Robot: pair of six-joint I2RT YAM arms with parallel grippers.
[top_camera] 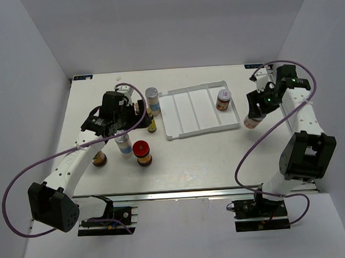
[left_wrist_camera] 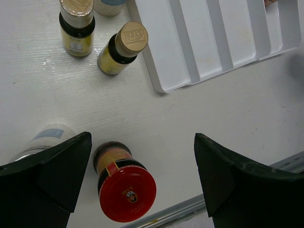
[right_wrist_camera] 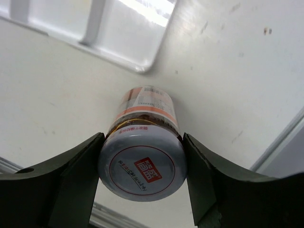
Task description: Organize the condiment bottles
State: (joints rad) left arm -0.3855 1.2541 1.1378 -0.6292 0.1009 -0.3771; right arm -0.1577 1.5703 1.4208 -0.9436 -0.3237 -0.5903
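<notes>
The robot's left gripper will next move to the gold cap [top_camera: 149, 113] [left_wrist_camera: 131, 39] of the yellow bottle nearest the white divided tray and close there.
My left gripper [top_camera: 122, 131] is open and empty; in the left wrist view [left_wrist_camera: 141, 142] it hangs above a red-lidded jar [left_wrist_camera: 127, 194] [top_camera: 142, 152]. A blue-labelled shaker [top_camera: 123, 144] [left_wrist_camera: 45, 137] stands by its left finger. Two yellow bottles [left_wrist_camera: 76, 28] [left_wrist_camera: 121, 47] [top_camera: 151, 123] stand beyond, with a second shaker [top_camera: 152, 96] behind. A dark jar [top_camera: 99, 159] is partly hidden by the left arm. A white-lidded jar [top_camera: 223, 99] stands in the tray's right compartment. My right gripper [top_camera: 254, 114] [right_wrist_camera: 142, 140] is shut on another white-lidded jar [right_wrist_camera: 142, 168] [top_camera: 252, 122], right of the tray.
The white divided tray [top_camera: 194, 110] lies at the table's middle back, its near corner showing in the left wrist view [left_wrist_camera: 204, 42] and in the right wrist view [right_wrist_camera: 128, 33]. The table's metal front edge [left_wrist_camera: 180, 209] runs just past the red-lidded jar.
</notes>
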